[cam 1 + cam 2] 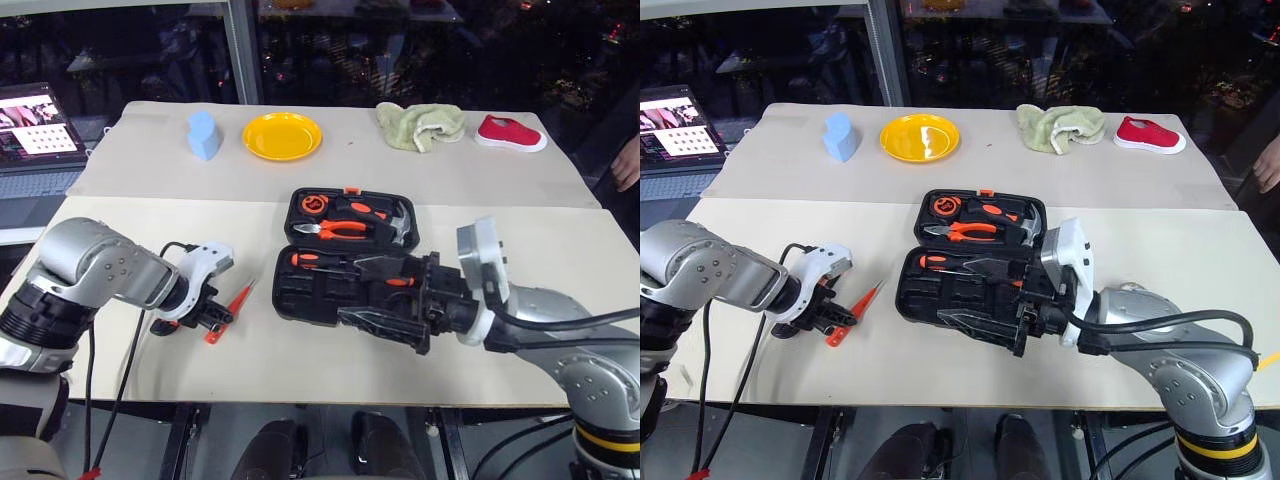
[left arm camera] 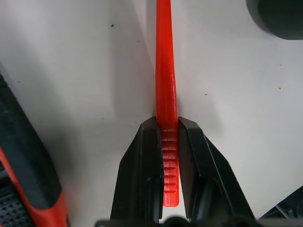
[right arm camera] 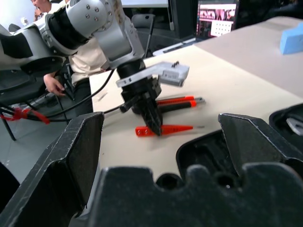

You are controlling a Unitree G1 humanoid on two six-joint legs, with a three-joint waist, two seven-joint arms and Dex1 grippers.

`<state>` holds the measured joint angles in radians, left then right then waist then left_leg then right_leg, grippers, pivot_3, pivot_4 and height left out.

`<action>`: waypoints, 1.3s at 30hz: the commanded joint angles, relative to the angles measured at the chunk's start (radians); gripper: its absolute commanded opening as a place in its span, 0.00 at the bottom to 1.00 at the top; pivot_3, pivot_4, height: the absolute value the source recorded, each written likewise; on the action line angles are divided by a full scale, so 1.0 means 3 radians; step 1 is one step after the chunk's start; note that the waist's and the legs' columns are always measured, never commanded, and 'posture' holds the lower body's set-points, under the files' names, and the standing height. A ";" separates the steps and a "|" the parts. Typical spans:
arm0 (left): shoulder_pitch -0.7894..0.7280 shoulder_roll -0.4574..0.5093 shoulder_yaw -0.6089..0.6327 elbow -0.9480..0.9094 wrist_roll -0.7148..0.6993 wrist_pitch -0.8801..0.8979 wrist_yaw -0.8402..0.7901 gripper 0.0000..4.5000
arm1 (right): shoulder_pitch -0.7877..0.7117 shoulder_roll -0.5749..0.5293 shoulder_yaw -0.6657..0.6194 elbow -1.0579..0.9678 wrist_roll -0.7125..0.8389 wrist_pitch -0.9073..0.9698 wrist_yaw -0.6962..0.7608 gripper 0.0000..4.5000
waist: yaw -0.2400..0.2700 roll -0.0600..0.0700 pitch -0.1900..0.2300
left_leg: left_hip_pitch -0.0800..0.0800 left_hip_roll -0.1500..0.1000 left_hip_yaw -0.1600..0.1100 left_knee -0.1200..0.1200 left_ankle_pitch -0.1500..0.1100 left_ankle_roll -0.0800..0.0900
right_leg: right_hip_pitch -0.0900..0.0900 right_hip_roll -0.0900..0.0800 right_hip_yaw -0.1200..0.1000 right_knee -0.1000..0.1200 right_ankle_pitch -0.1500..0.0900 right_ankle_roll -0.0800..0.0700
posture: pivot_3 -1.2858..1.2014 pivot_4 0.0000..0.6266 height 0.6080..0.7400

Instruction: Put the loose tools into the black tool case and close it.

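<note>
My left gripper should open, let the tester screwdriver that stands on its narrow edge in it lie flat, and take it by its ribbed sides (image 2: pixel 170 158).
The black tool case (image 1: pixel 290 300) lies open in the middle of the table, with pliers (image 1: pixel 345 229) and a hammer (image 1: pixel 401 226) in its far half and an orange-handled screwdriver (image 1: pixel 312 260) in its near half. To its left, the slim orange tester screwdriver (image 1: pixel 237 299) lies on the table. My left gripper (image 1: pixel 211 317) points down and is shut on its ribbed handle (image 2: pixel 169 156). A black-and-orange tool (image 3: pixel 176 101) lies just beyond it. My right gripper (image 1: pixel 386 298) hovers open over the case's near half, holding nothing.
Along the far side of the table are a blue block (image 1: pixel 204 135), a yellow plate (image 1: pixel 283 135), a green cloth (image 1: pixel 420 125) and a red shoe (image 1: pixel 510 132). A laptop (image 1: pixel 35 130) sits at the far left. A person's hand (image 1: pixel 628 165) shows at the right edge.
</note>
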<state>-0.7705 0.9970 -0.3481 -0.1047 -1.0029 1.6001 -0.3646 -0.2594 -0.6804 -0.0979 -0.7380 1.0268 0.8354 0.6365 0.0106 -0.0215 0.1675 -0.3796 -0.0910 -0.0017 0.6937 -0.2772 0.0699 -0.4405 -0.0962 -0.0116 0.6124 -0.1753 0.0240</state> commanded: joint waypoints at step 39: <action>-0.0019 0.0102 -0.0367 -0.0371 0.1332 -0.0439 -0.1106 0.09 | 0.0141 -0.0020 -0.0095 -0.0181 0.0046 -0.0213 -0.0260 1.00 | 0.0014 -0.0001 0.0001 | -0.0012 0.0001 -0.0003 0.0003 0.0010 0.0022 | -0.0005 -0.0001 -0.0002 -0.0001 0.0000 0.0000 | 0.52 0.24 1.00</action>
<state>-0.7621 1.0289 -0.4560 -0.2400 -0.6305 1.4870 -0.6814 -0.2212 -0.6781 -0.0937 -0.7552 1.0345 0.8047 0.5590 0.0146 -0.0218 0.1676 -0.3829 -0.0908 -0.0027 0.6948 -0.2739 0.0769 -0.4418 -0.0965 -0.0123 0.6122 -0.1753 0.0240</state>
